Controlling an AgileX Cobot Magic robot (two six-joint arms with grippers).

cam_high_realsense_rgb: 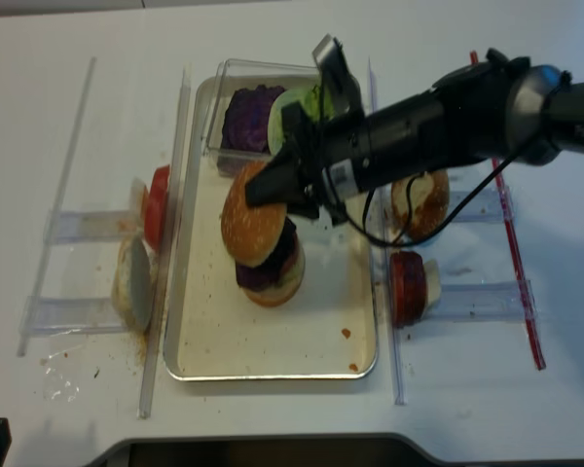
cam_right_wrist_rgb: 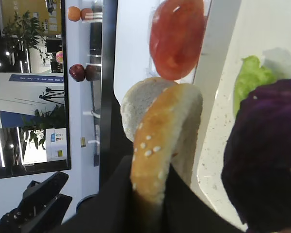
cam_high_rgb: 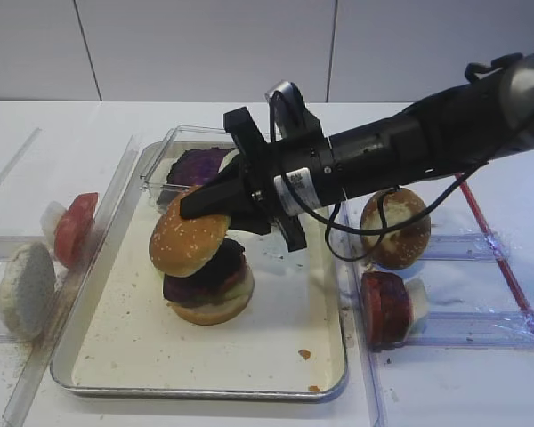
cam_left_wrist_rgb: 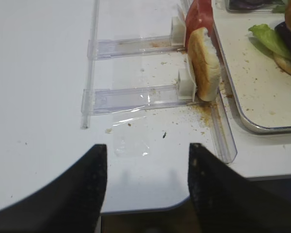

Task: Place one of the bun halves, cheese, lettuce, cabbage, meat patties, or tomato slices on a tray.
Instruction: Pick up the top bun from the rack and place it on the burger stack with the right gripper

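My right gripper is going to the cream tray. It will release the sesame bun top on the purple cabbage of the stack (cam_high_realsense_rgb: 270, 239) (cam_right_wrist_rgb: 262, 150) there.
My right gripper (cam_high_rgb: 196, 206) is shut on the rim of a golden sesame bun top (cam_high_rgb: 189, 238), holding it tilted just above a stack (cam_high_rgb: 210, 286) of bun bottom, purple cabbage and lettuce on the cream tray (cam_high_rgb: 276, 329). In the right wrist view the bun top (cam_right_wrist_rgb: 160, 141) is pinched edge-on between the black fingers, with the cabbage (cam_right_wrist_rgb: 264, 155) and lettuce (cam_right_wrist_rgb: 252, 80) to its right. My left gripper (cam_left_wrist_rgb: 148, 155) stands open over the table's front edge, with nothing between its fingers.
A clear box (cam_high_rgb: 198, 165) of purple cabbage sits at the tray's far end. The left rack holds a tomato slice (cam_high_rgb: 74, 229) and a pale bun bottom (cam_high_rgb: 22, 289). The right rack holds a white-patched bun (cam_high_rgb: 394, 227) and a dark red patty (cam_high_rgb: 387, 307).
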